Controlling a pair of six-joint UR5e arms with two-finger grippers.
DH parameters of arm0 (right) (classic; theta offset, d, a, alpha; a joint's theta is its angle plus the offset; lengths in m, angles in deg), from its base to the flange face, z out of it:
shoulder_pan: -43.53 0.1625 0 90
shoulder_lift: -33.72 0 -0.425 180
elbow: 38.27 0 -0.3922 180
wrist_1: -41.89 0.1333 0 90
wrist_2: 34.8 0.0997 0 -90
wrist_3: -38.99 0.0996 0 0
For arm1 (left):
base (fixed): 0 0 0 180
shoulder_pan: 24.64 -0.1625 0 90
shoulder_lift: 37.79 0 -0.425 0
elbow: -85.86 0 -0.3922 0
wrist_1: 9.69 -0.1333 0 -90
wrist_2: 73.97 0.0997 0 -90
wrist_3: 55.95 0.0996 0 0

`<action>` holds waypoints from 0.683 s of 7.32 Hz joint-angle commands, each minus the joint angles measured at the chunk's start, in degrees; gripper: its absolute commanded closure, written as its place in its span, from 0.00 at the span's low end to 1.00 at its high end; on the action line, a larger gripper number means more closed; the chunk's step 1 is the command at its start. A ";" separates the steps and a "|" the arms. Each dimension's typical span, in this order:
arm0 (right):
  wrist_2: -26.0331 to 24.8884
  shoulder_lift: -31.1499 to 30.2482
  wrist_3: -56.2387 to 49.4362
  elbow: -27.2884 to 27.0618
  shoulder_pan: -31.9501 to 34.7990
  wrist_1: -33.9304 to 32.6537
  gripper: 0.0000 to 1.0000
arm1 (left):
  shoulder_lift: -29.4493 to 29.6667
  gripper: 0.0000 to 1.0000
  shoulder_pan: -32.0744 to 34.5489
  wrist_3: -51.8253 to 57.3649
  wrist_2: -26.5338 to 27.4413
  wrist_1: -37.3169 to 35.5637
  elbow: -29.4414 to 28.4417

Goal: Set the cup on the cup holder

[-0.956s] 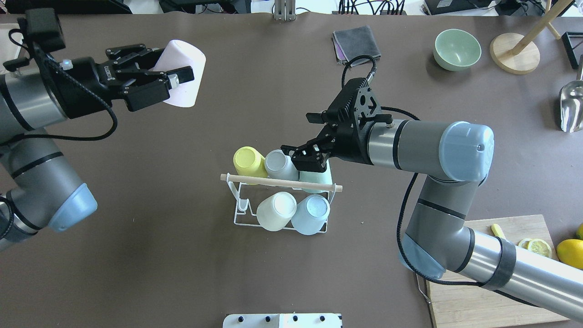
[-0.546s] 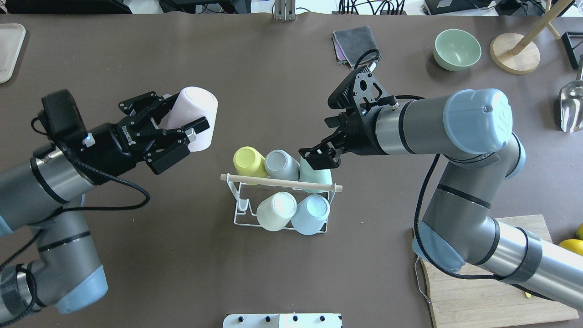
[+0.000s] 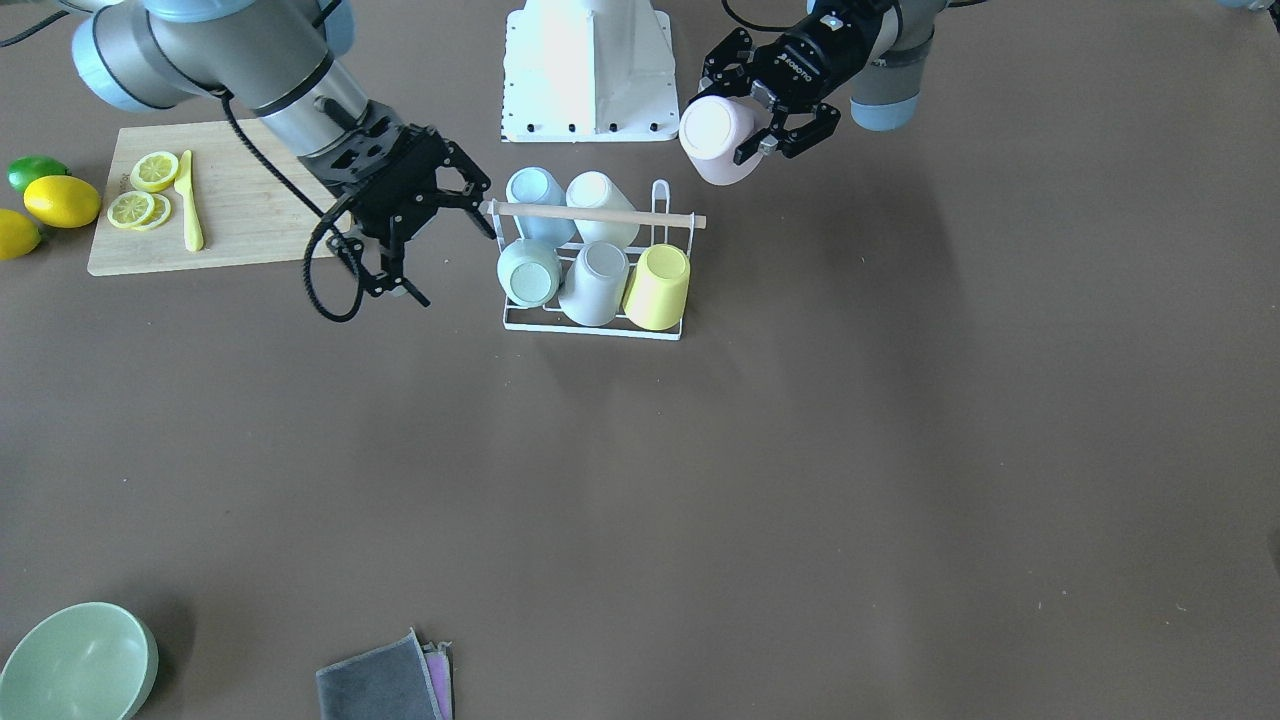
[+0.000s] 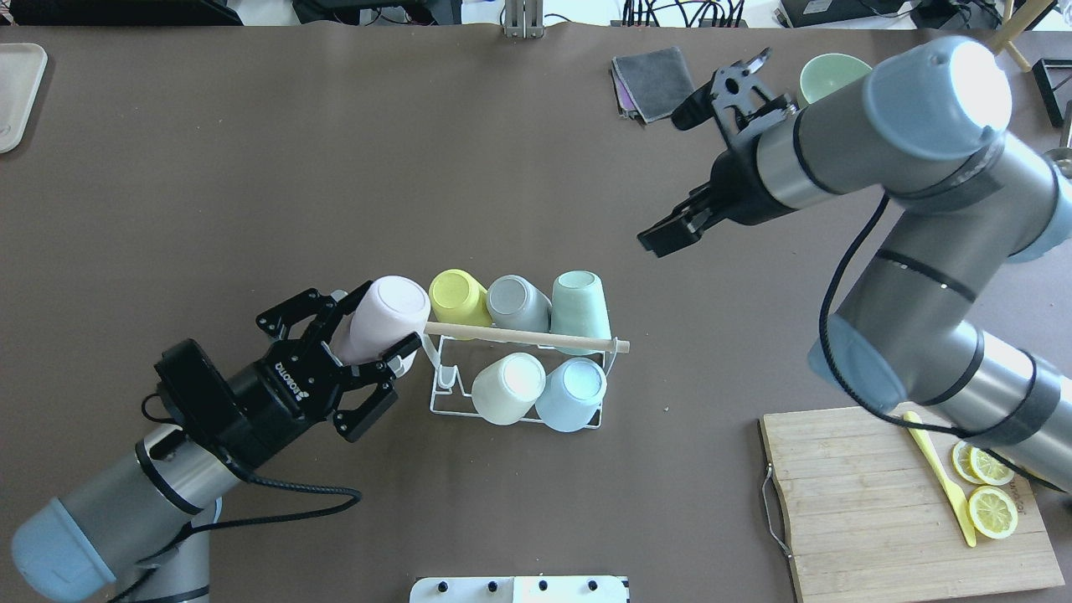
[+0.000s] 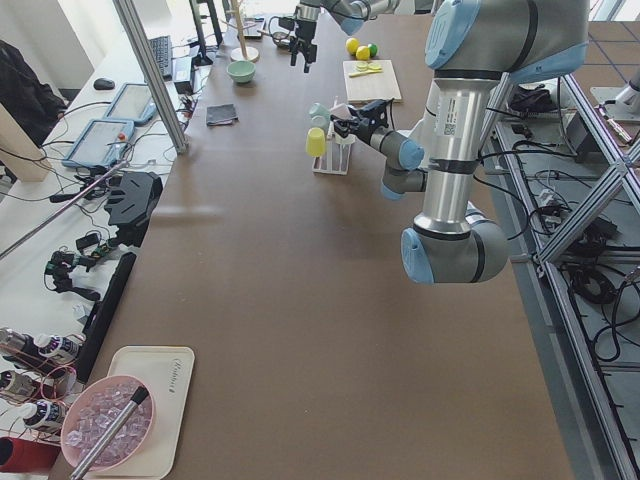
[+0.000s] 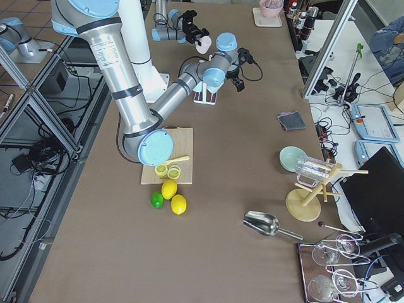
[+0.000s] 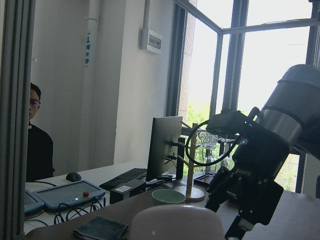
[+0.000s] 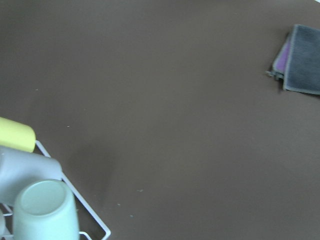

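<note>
Next, the left gripper releases the pink cup, now tilted just off the rack's end, on the cup holder's bare peg (image 3: pixel 662 211) beside the cream cup.
The cup holder (image 4: pixel 502 335) is a white wire rack with a wooden rod handle, at mid-table; it also shows in the front view (image 3: pixel 600 213). It holds yellow, grey and mint cups in the far row, and cream and light blue cups in the near row. The near-left prong (image 4: pixel 448 378) is bare. My left gripper (image 4: pixel 389 322) is shut on a pink cup (image 4: pixel 395 297), tilted, just off the rack's left end by the handle tip. My right gripper (image 4: pixel 662 237) is open and empty, raised to the far right of the rack, also seen in the front view (image 3: pixel 458 265).
A cutting board (image 4: pixel 871 502) with lemon slices and a yellow knife lies at the near right. A green bowl (image 4: pixel 825 75) and a grey cloth (image 4: pixel 653 79) sit at the far right. A tray (image 4: pixel 17 92) is at the far left edge.
My left gripper carried the pink cup from the far left to the rack's left end. My right gripper drew back from the mint cup, up and to the far right.
</note>
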 commanded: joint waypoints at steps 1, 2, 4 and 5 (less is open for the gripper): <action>3.45 -5.76 -0.03 -0.20 10.45 -4.81 0.00 | 2.74 1.00 -1.53 0.99 1.36 -0.23 -1.52; 5.55 -7.18 -0.03 -0.20 14.31 -9.97 0.00 | 3.00 1.00 -1.53 0.99 1.36 -0.32 -1.34; 11.96 -12.52 -1.25 0.67 21.08 -18.87 0.00 | 3.18 1.00 -1.44 1.08 1.27 -0.50 -1.52; 12.34 -16.03 -6.39 2.42 25.73 -20.21 0.00 | 3.18 1.00 -1.44 1.08 1.27 -1.11 -1.95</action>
